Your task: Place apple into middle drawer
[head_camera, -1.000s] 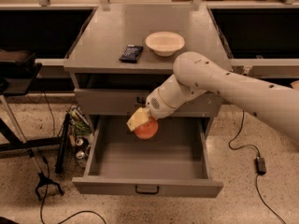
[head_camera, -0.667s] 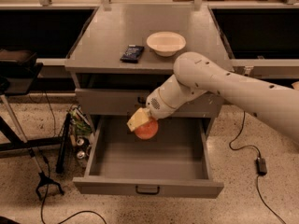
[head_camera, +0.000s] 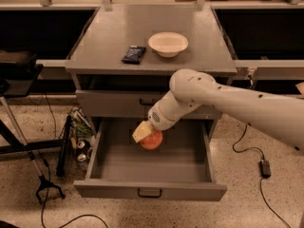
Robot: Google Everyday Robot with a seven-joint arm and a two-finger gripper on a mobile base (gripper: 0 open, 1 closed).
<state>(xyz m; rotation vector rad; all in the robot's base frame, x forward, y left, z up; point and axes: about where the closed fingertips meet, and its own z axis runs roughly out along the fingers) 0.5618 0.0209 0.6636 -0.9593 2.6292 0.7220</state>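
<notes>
I will let go of the apple, now held high above the open drawer, on the bottom of the middle drawer, toward the front panel (head_camera: 151,165), in line with the drawer's loop handle.
The reddish-orange apple (head_camera: 152,139) is held in my gripper (head_camera: 145,134), whose pale fingers (head_camera: 141,131) close around its upper left side. The gripper hangs over the back middle of the open middle drawer (head_camera: 148,167), a wide grey tray pulled out toward the camera with a small dark loop handle (head_camera: 149,192) on its front. The apple is high above the drawer floor. My white arm (head_camera: 228,103) reaches in from the right.
The upper drawer front with a black handle (head_camera: 147,101) is closed just behind the gripper. A cream-white bowl (head_camera: 167,43) and a small dark packet (head_camera: 133,54) lie on the cabinet top. Cables and a stand (head_camera: 47,184) crowd the floor at the left; a power adapter (head_camera: 265,168) lies at the right.
The gripper with the apple has moved down toward the drawer.
</notes>
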